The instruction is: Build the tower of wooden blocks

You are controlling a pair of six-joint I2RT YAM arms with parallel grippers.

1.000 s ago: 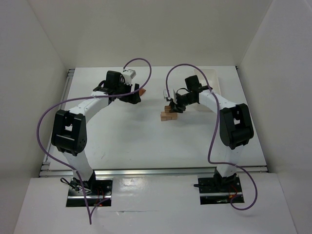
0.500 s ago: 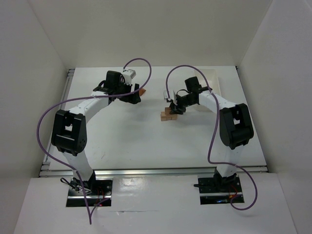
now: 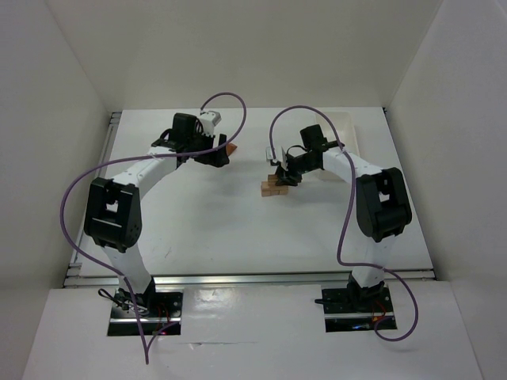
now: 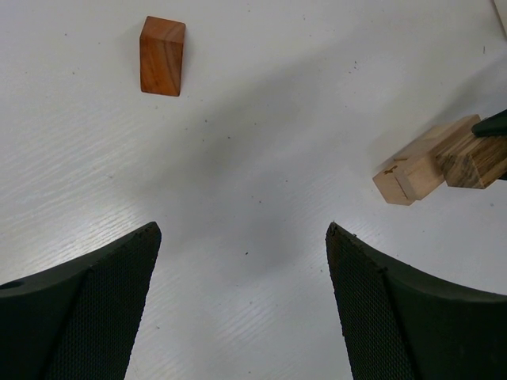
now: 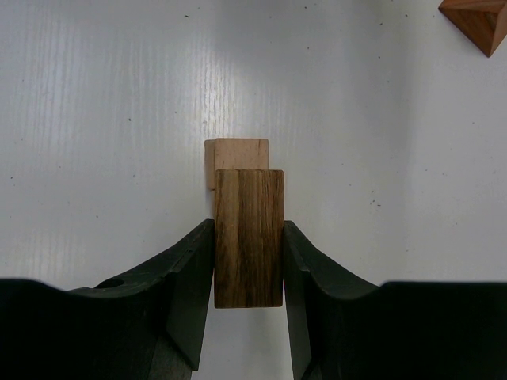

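Observation:
The left gripper should next go to the reddish-brown block standing alone away from the wood block tower and close on the block's opposite sides [image 3: 230, 149] [image 4: 162, 57].
The wood block tower [image 3: 272, 188] is a low cluster of light-tan blocks in the middle of the table; it also shows in the left wrist view [image 4: 416, 168]. My right gripper [image 3: 283, 176] [image 5: 249, 226] is shut on a dark striped brown block [image 5: 249, 237], held over a light-tan block [image 5: 240, 153] of the stack; I cannot tell whether the two touch. My left gripper [image 3: 223, 156] [image 4: 242, 231] is open and empty above bare table. A reddish-brown block [image 4: 162, 55] [image 3: 231, 148] stands alone beyond its fingers.
A white plastic tray [image 3: 348, 131] lies at the back right, behind the right arm. The corner of the reddish-brown block [image 5: 478, 20] shows at the top right of the right wrist view. White walls enclose the table on three sides.

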